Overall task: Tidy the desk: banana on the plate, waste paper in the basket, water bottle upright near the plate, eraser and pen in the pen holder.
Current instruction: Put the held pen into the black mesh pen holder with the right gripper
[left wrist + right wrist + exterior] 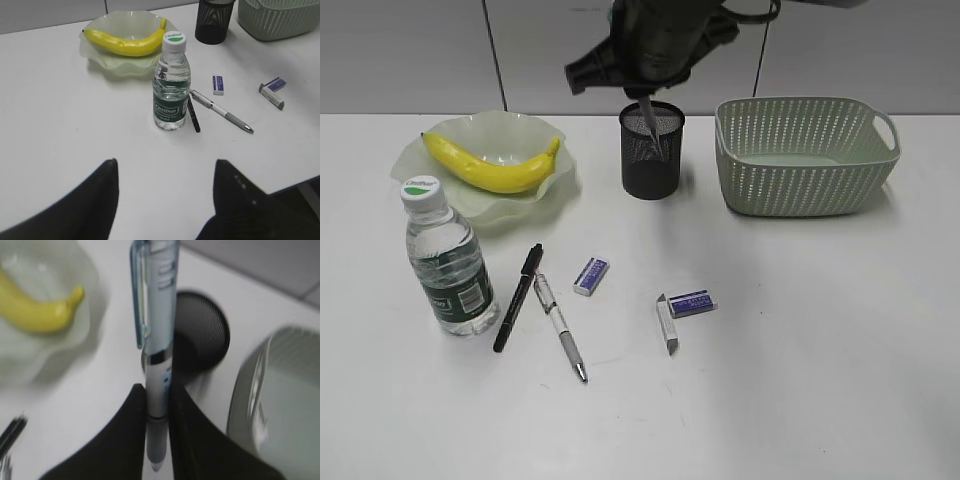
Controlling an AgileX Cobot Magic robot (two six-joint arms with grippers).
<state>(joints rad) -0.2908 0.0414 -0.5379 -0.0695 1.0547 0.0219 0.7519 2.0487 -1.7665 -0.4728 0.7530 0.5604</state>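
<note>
The robot's right gripper will set the pale blue pen down inside the black mesh pen holder (pixel 637 118) (pixel 175 332), leaning toward the plate. The pen now hangs in front of the holder and still needs to move over its opening.
My right gripper (pixel 646 98) hangs in front of the black mesh pen holder (pixel 652 152), shut on a pale blue clear pen (pixel 157 335). The pen's tip points down, short of the holder's mouth (pixel 205 337). The banana (pixel 490 165) lies in the pale green ruffled plate (pixel 535 128). The water bottle (pixel 445 258) stands upright in front of the plate. A black pen (pixel 517 298) and a silver pen (pixel 560 328) lie beside it. Two blue-sleeved erasers (pixel 591 275) (pixel 693 303) and a grey one (pixel 667 325) lie on the desk (pixel 800 350). My left gripper (pixel 165 172) is open and empty. No waste paper shows.
The sage-green basket (pixel 805 160) stands at the back right, beside the pen holder, and what shows of its inside holds nothing. A grey wall panel runs behind the desk. The desk's near edge (pixel 295 181) shows in the left wrist view.
</note>
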